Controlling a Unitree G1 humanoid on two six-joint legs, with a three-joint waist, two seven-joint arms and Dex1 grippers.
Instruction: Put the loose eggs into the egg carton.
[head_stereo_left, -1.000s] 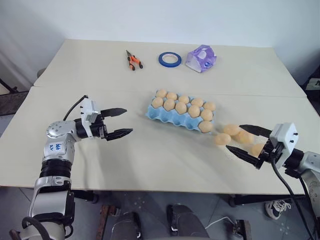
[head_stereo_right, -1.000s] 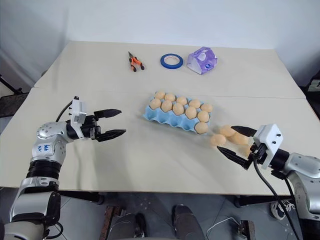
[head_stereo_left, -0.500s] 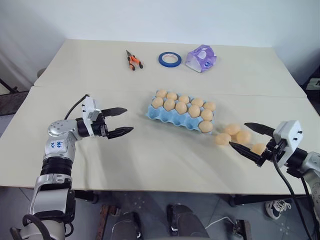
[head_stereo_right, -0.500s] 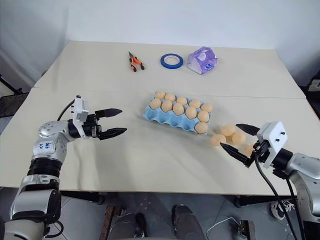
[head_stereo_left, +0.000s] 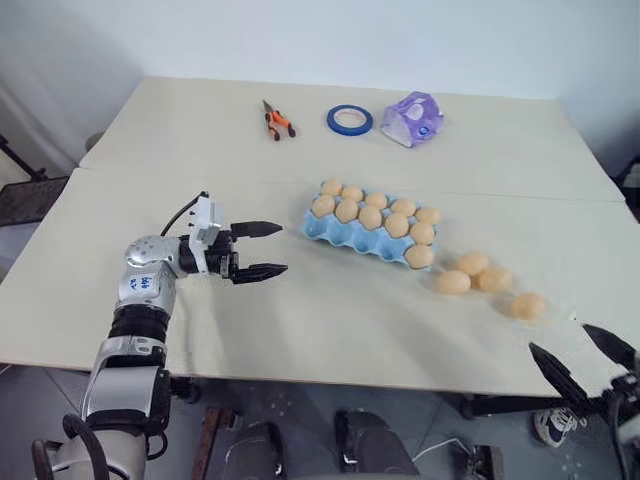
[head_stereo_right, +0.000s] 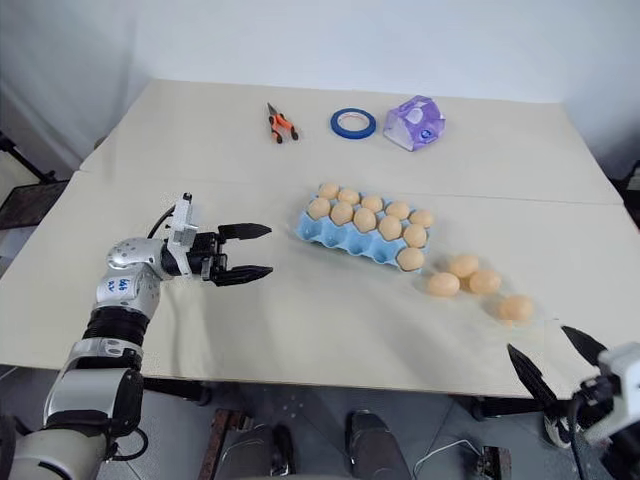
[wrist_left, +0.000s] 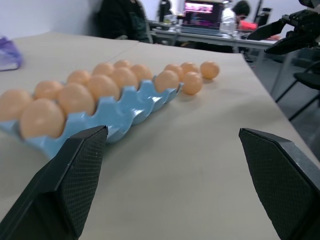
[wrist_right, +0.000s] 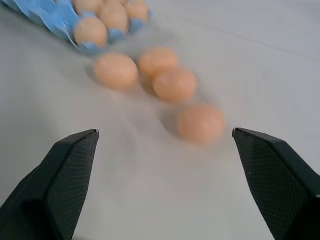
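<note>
I should next close my right gripper on the sides of the outermost loose egg (head_stereo_left: 528, 306) (wrist_right: 201, 123), which lies apart from the others and farthest from the carton.
The light blue egg carton (head_stereo_left: 352, 231) lies mid-table with eggs in most of its cups. Several loose eggs (head_stereo_left: 473, 263) rest on the table just right of its near end; the outermost egg (head_stereo_left: 527, 305) lies apart toward the front right. My left gripper (head_stereo_left: 272, 248) hovers open and empty to the left of the carton, pointing at it. At the table's front right corner, off the edge, my right gripper (head_stereo_left: 580, 358) is open and empty, short of the loose eggs (wrist_right: 174, 84). The left wrist view looks along the carton (wrist_left: 135, 107).
Orange-handled pliers (head_stereo_left: 272, 120), a blue tape roll (head_stereo_left: 349, 120) and a purple-and-white packet (head_stereo_left: 412, 118) lie along the far side. A seam (head_stereo_left: 200, 180) joins two tabletops behind the carton. Bare tabletop lies in front of the carton.
My right gripper has drawn back from around the loose eggs to beyond the table's front edge, staying open. My left gripper has edged a little toward the carton. The camera has shifted slightly.
</note>
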